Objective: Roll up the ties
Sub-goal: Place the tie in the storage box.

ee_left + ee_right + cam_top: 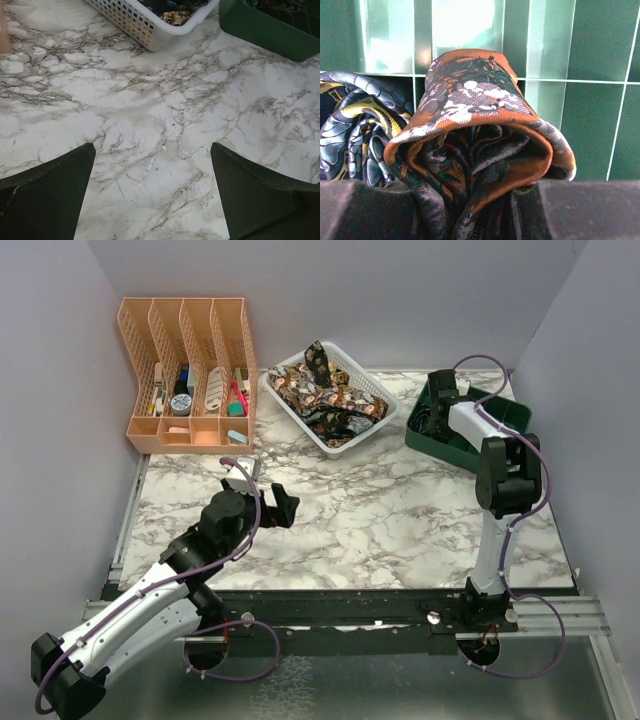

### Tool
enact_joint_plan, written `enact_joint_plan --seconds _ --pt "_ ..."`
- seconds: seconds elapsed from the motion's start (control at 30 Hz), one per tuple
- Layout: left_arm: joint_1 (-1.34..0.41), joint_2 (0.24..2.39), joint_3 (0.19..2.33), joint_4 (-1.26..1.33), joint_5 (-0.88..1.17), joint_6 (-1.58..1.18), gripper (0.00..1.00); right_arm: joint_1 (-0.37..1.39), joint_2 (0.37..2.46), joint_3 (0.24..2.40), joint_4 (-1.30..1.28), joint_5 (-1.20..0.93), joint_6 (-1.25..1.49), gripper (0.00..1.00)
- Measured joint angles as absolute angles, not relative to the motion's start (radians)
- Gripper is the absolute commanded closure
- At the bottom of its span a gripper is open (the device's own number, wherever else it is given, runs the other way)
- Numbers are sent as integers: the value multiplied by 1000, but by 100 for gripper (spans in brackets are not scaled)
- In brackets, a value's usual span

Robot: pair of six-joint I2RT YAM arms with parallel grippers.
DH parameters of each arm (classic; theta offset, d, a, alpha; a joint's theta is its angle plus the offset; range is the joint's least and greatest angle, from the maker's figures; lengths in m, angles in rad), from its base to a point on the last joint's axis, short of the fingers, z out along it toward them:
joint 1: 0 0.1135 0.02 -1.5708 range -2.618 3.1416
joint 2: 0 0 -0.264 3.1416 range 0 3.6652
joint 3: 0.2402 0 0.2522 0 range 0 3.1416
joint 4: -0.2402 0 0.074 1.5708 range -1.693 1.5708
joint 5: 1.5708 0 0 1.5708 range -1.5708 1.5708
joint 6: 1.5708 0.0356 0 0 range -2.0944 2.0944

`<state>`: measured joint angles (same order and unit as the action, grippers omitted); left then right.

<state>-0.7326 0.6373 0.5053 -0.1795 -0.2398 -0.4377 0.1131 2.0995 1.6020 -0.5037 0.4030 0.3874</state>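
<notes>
Next, my right gripper lets go of the rolled orange tie in the green bin (pixel 440 424) (pixel 470 145), next to the rolled blue and yellow tie.
Several loose patterned ties (pixel 325 390) lie heaped in a white basket (pixel 380 425) at the back centre. My right gripper (pixel 437 405) is down inside the green bin (pixel 500 415) at the back right. In the right wrist view it (pixel 475 200) is shut on a rolled orange, grey and dark tie (pixel 475 115). A second rolled tie (pixel 355 130), blue and yellow, lies to its left on the bin floor (pixel 580 60). My left gripper (pixel 268 490) is open and empty above the bare marble at left centre, and it also shows in the left wrist view (pixel 152 146).
An orange file organiser (pixel 190 370) holding small items stands at the back left. In the left wrist view the white basket (pixel 140 25) and the green bin (pixel 270 30) lie ahead of my fingers. Grey walls close in the table on three sides.
</notes>
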Motion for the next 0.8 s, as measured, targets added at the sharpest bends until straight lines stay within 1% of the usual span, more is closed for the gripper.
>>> enact_joint_plan --seconds 0.1,0.27,0.47,0.8 --pt "-733 642 505 -170 -235 -438 1 130 2099 1606 -515 439 389 99" --pt "-733 658 505 -146 -229 -438 1 178 2099 1637 -598 560 445 100" --pt "-733 701 505 -132 -210 -437 1 191 2122 1674 -674 578 509 100" --pt "-733 708 505 -133 -198 -437 1 189 2145 1685 -672 560 512 99"
